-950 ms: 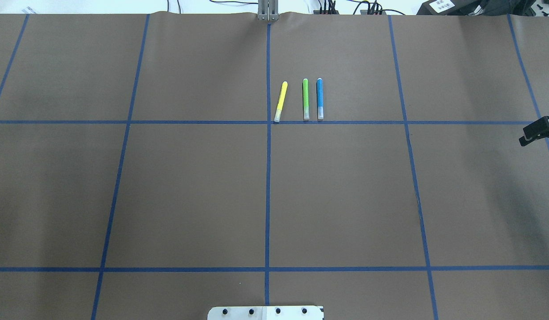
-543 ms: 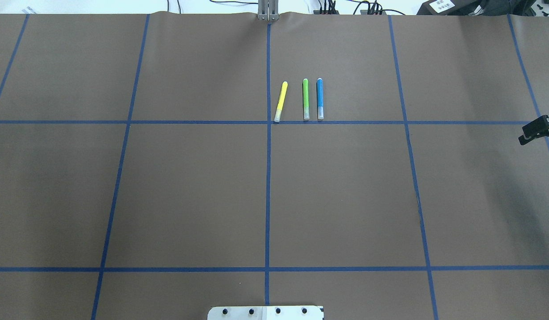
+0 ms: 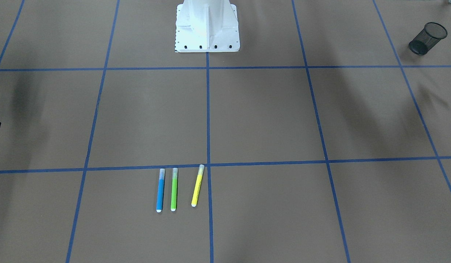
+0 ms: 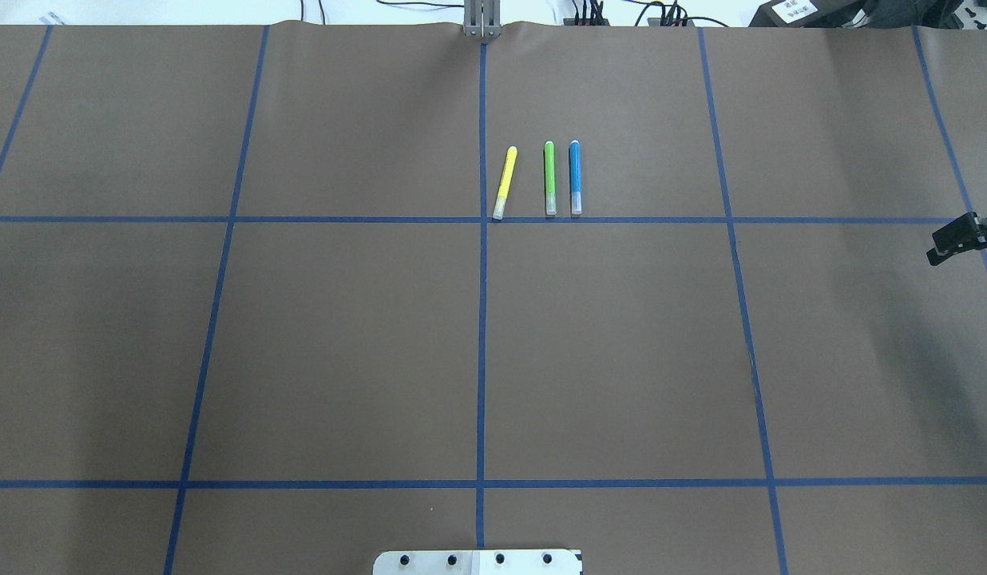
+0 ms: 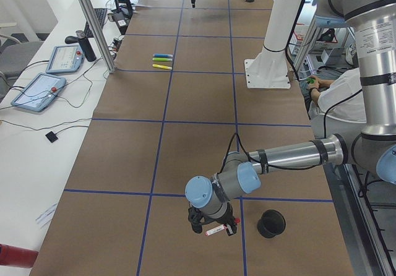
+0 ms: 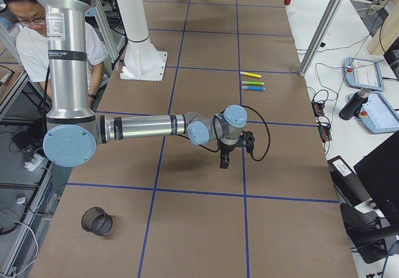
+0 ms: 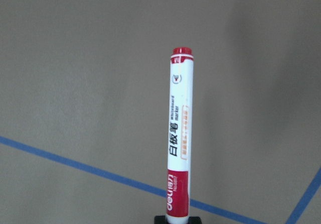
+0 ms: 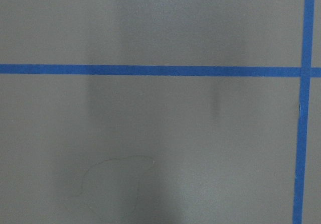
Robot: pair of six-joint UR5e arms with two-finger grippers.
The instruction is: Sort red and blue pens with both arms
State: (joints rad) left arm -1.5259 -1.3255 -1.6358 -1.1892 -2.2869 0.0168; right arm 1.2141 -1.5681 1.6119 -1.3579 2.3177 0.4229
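I should carry the red pen with my left gripper to the black mesh cup (image 3: pixel 428 39) near the crossing blue lines next; it's too early to open and drop it.
The red pen (image 7: pixel 180 133), with a white printed barrel and a red cap, stands out of my left gripper (image 7: pixel 175 220), which is shut on its cap end. From the left side, this gripper (image 5: pixel 213 225) hangs low over the paper with the red pen (image 5: pixel 216 231), just left of a black mesh cup (image 5: pixel 270 223). The blue pen (image 4: pixel 575 177) lies on the table beside the green and yellow markers. My right gripper (image 4: pixel 958 241) hovers at the table's right edge, far from the pens; its jaw state is unclear.
A green marker (image 4: pixel 549 177) and a yellow marker (image 4: pixel 505 182) lie left of the blue pen. The white pedestal (image 3: pixel 207 25) stands at the robot's side. A second mesh cup (image 6: pixel 96 220) sits near the right end. A person (image 6: pixel 37 35) sits beside the table.
My right gripper has drifted slightly inward and down along the overhead view's right edge. The three markers have not moved.
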